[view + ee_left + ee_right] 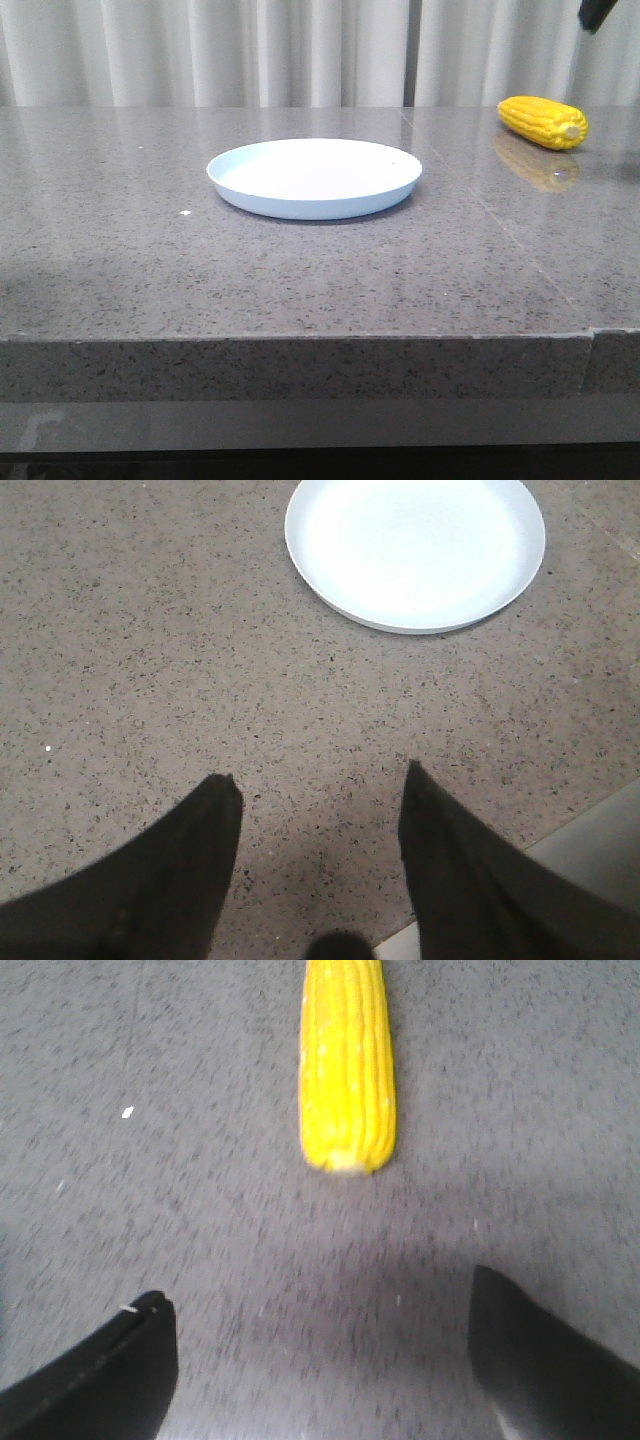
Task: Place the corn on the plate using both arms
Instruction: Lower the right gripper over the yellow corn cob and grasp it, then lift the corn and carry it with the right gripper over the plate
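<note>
The yellow corn has two ends. Next, my right gripper goes between them to the middle of the yellow corn (543, 120) (346, 1045) and closes there.
The yellow corn (543, 121) lies on the grey table at the far right, apart from the pale blue-white plate (314, 176) in the middle. In the right wrist view the corn (346, 1065) lies ahead of my right gripper (318, 1295), which is open and empty above the table. In the left wrist view the plate (415, 548) is ahead of my left gripper (322, 778), which is open and empty. In the front view only a dark part of the right arm (598, 14) shows at the top right corner; the left gripper is out of that view.
The speckled grey stone table (150, 250) has a front edge near the camera and a seam on its right part. A white curtain (200, 50) hangs behind. A small white speck (186, 213) lies left of the plate.
</note>
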Controlling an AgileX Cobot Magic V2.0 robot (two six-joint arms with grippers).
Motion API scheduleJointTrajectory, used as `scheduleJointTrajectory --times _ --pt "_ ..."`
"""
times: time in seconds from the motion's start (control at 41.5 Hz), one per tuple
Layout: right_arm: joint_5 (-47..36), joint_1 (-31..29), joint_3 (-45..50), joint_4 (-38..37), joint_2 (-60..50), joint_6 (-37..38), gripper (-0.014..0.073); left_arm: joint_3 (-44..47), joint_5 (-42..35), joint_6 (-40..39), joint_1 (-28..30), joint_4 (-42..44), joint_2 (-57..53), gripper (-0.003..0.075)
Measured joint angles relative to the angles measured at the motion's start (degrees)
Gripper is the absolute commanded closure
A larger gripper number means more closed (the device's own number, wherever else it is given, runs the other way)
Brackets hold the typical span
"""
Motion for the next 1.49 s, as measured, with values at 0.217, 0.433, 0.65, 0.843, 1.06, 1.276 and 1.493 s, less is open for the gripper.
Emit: scheduleJointTrajectory --times 0.217,0.433,0.65,0.843,1.06,1.276,1.493 --pt "0.1 -0.3 -10.7 0.0 12.6 0.0 -0.0022 0.0 0.0 0.0 0.0 0.0 0.0 0.0363" --pt "-0.9 -0.3 -19.0 0.0 22.5 0.0 -0.0022 0.0 -0.1 0.0 0.0 0.0 0.0 0.0363" --pt "-3.9 -0.3 -22.8 0.0 28.4 0.0 -0.0022 0.0 -0.1 0.0 0.0 0.0 0.0 0.0363" --pt "-5.3 -0.3 -23.2 0.0 30.5 0.0 0.0193 0.0 -0.1 0.0 0.0 0.0 0.0 0.0363" --pt "-4.4 -0.3 -23.2 0.0 30.5 0.0 0.0294 0.0 -0.1 0.0 0.0 0.0 0.0 0.0363" --pt "0.3 0.1 -23.2 0.0 25.9 0.0 0.0294 0.0 -0.1 0.0 0.0 0.0 0.0 0.0363" --pt "3.7 3.6 -21.1 1.7 17.1 -1.7 0.0294 0.0 -0.3 0.0 0.0 0.0 0.0 0.0363"
